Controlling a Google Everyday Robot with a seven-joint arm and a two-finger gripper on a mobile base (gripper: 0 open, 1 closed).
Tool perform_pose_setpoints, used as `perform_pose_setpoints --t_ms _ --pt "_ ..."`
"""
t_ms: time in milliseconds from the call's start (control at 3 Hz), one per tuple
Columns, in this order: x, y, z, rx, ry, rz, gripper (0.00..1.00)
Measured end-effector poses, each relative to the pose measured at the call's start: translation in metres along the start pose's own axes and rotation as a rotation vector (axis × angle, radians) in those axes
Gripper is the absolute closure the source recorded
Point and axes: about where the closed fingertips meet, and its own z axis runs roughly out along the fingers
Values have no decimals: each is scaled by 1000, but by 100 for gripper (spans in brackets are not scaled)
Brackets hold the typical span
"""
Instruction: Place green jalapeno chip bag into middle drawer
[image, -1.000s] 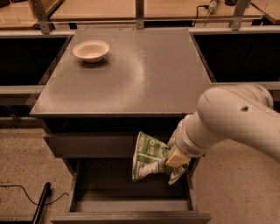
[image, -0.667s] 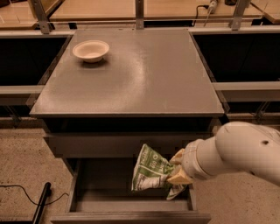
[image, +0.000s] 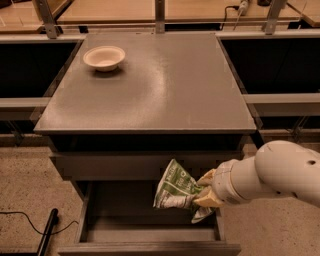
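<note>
The robot's gripper needs to release the green jalapeno chip bag on the middle drawer's bottom, just behind its front panel (image: 168, 219).
The green jalapeno chip bag (image: 175, 191), crinkled green and white foil, hangs over the right part of the pulled-out middle drawer (image: 150, 232), still well above its floor. My gripper (image: 205, 191) is shut on the bag's right side, with the white arm reaching in from the right. The drawer stands open below the closed top drawer front of the grey cabinet (image: 150, 90).
A white bowl (image: 104, 57) sits at the back left of the cabinet top. A black cable and bar (image: 45, 232) lie on the speckled floor at the lower left. Wooden tables and metal rails stand behind the cabinet.
The arm has dropped lower and drawn to the right. The bag has moved down with it, closer to the open drawer.
</note>
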Motion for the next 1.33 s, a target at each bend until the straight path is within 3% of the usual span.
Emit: perform_pose_setpoints --t_ms 333,667,1000,1333 --pt "18 -3 46 -78 -138 32 100" --pt "39 -2 84 -102 -264 -11 100" --pt "60 7 137 -165 -344 -150 100" --pt "72 16 175 -216 -297 -217 100"
